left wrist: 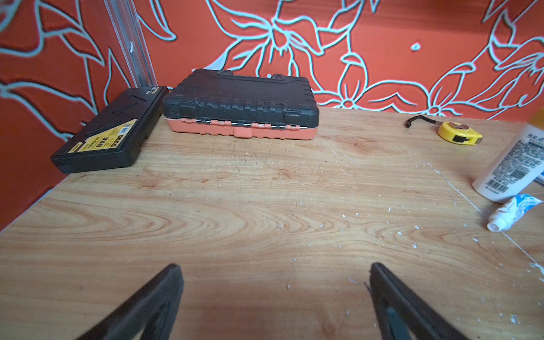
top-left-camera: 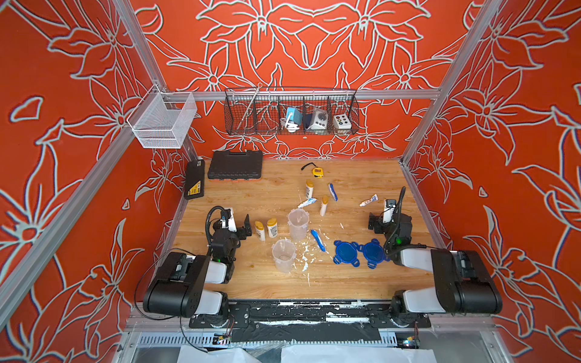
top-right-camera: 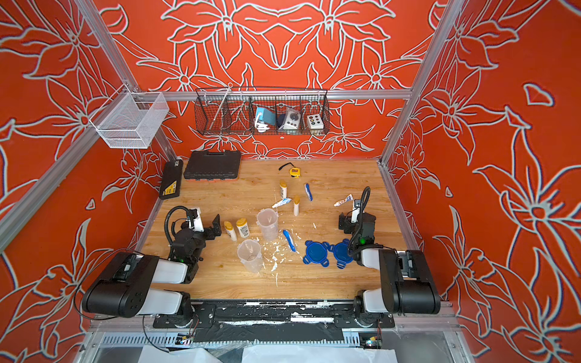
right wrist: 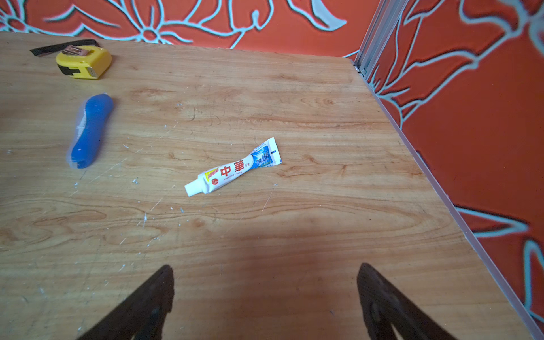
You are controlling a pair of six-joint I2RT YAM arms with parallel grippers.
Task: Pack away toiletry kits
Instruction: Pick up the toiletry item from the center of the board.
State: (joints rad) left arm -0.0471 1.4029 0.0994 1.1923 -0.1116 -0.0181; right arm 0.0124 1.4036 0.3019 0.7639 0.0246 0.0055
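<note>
My left gripper should grip the bottle nearer the clear cups on the yellow cap (top-left-camera: 271, 222), and its neighbour bottle will stay on the table.
Toiletry items lie scattered on the wooden table (top-left-camera: 361, 283). Two yellow-capped bottles (top-left-camera: 265, 229) stand just right of my left gripper (top-left-camera: 246, 228), which is open and empty over bare wood (left wrist: 273, 273). Two more bottles (top-left-camera: 309, 188) (top-left-camera: 323, 205) stand further back, with a toothpaste tube (top-left-camera: 307, 203) between them. Two clear cups (top-left-camera: 298, 224) (top-left-camera: 283, 255) stand upright mid-table. One blue toothbrush (top-left-camera: 318, 239) lies beside them, another toothbrush (right wrist: 89, 132) further back. Two blue lids (top-left-camera: 346, 253) (top-left-camera: 374, 253) lie flat. My right gripper (top-left-camera: 375, 222) is open (right wrist: 265, 273), a second toothpaste tube (right wrist: 235, 169) just ahead of it.
A black tool case (left wrist: 240, 106) and a flat black box (left wrist: 109, 132) sit at the back left corner. A yellow tape measure (right wrist: 84, 61) lies near the back wall. Wire baskets (top-left-camera: 290, 113) hang above the table. White flecks litter the wood around the cups.
</note>
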